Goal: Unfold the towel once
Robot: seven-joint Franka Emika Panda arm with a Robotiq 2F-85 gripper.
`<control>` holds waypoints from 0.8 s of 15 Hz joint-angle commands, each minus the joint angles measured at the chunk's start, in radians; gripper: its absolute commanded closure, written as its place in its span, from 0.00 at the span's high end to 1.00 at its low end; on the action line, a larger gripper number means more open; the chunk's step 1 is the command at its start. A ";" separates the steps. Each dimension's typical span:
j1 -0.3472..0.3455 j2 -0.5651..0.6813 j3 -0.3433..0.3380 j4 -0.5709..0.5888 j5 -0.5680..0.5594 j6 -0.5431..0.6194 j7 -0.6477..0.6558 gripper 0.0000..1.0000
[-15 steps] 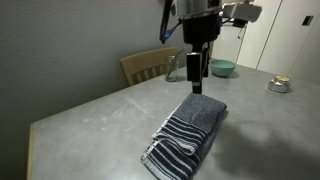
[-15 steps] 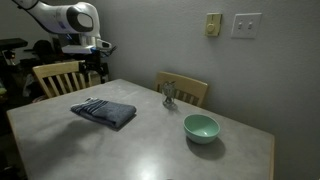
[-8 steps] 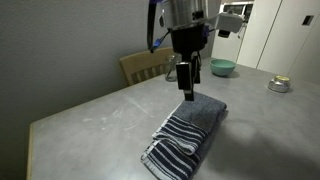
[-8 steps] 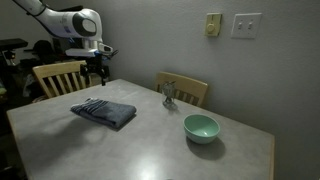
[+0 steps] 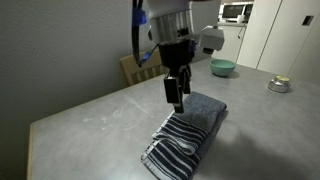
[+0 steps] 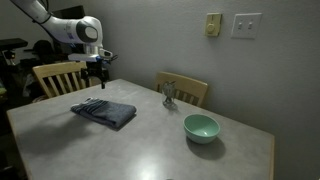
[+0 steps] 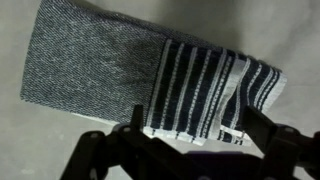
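The towel's loose striped end (image 5: pixel 174 144) (image 7: pixel 229 92) is on the top layer, above the striped layer below, and my gripper will go there next and close on it.
The folded dark grey towel (image 5: pixel 190 128) lies on the grey table, its white-striped end toward the table's near edge in an exterior view. It also shows in the other exterior view (image 6: pixel 104 112) and fills the wrist view (image 7: pixel 140 80), striped band to the right. My gripper (image 5: pixel 176 97) hangs open and empty well above the table and towel; it shows small in an exterior view (image 6: pixel 95 76). In the wrist view the two dark fingers (image 7: pixel 195 140) straddle the striped edge from above, apart from the cloth.
A teal bowl (image 6: pixel 200 127) sits on the table, also seen far back (image 5: pixel 222 68). Wooden chairs (image 6: pixel 186 90) (image 6: pixel 58 76) stand at the table's edges. A small glass jar (image 6: pixel 169 95) stands near a chair; a small dish (image 5: pixel 279 85) sits at the far right.
My gripper has moved down and sideways across the towel toward its long edge near the striped end. The towel has not moved.
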 commanded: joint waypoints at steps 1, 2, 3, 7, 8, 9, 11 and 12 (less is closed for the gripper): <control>0.021 0.137 0.011 0.142 0.001 -0.047 -0.041 1.00; 0.027 0.161 0.012 0.166 0.001 -0.060 -0.042 1.00; 0.031 0.177 0.011 0.182 0.003 -0.077 -0.044 1.00; 0.039 0.174 0.005 0.160 0.001 -0.043 -0.017 1.00; 0.038 0.175 0.005 0.164 0.001 -0.046 -0.018 1.00; 0.044 0.182 0.004 0.173 -0.002 -0.051 -0.014 1.00; 0.058 0.196 0.002 0.188 0.004 -0.066 0.023 1.00; 0.069 0.205 -0.001 0.191 0.008 -0.065 0.057 1.00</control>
